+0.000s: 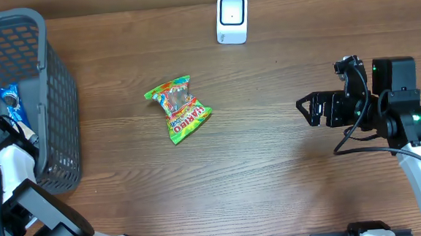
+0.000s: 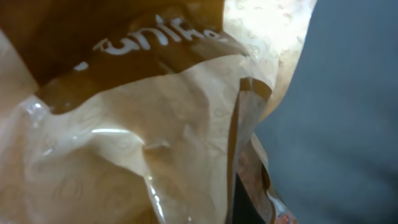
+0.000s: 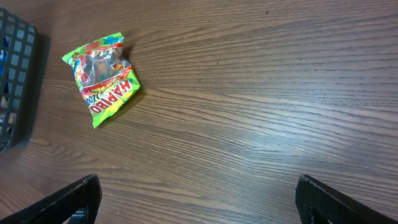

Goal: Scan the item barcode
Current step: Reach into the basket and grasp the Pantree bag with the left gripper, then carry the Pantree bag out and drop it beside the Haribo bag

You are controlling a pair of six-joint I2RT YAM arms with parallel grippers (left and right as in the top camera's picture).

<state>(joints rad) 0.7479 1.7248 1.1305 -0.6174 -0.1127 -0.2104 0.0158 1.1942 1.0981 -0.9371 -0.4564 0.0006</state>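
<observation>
I need to use my left gripper to release the tan and brown packet over the near edge of the green Haribo bag (image 1: pixel 196 128).
The item close to my left wrist camera is a tan and brown crinkled packet (image 2: pixel 155 124) with white lettering. It fills the left wrist view and hides the fingers. In the overhead view my left gripper (image 1: pixel 14 121) is down inside the grey basket (image 1: pixel 55 83) and shut, apparently on that packet. A green Haribo bag (image 1: pixel 179 109) lies flat on the table, also visible as the bag (image 3: pixel 102 68) in the right wrist view. The white scanner (image 1: pixel 231 18) stands at the far edge. My right gripper (image 1: pixel 307 110) hovers open at the right, holding nothing (image 3: pixel 196 193).
A blue and white packet (image 1: pixel 10 99) sits in the basket beside my left arm. The basket's grey wall (image 2: pixel 348 112) is close on the right of the left wrist view. The basket corner (image 3: pixel 15 81) shows at the left of the right wrist view.
</observation>
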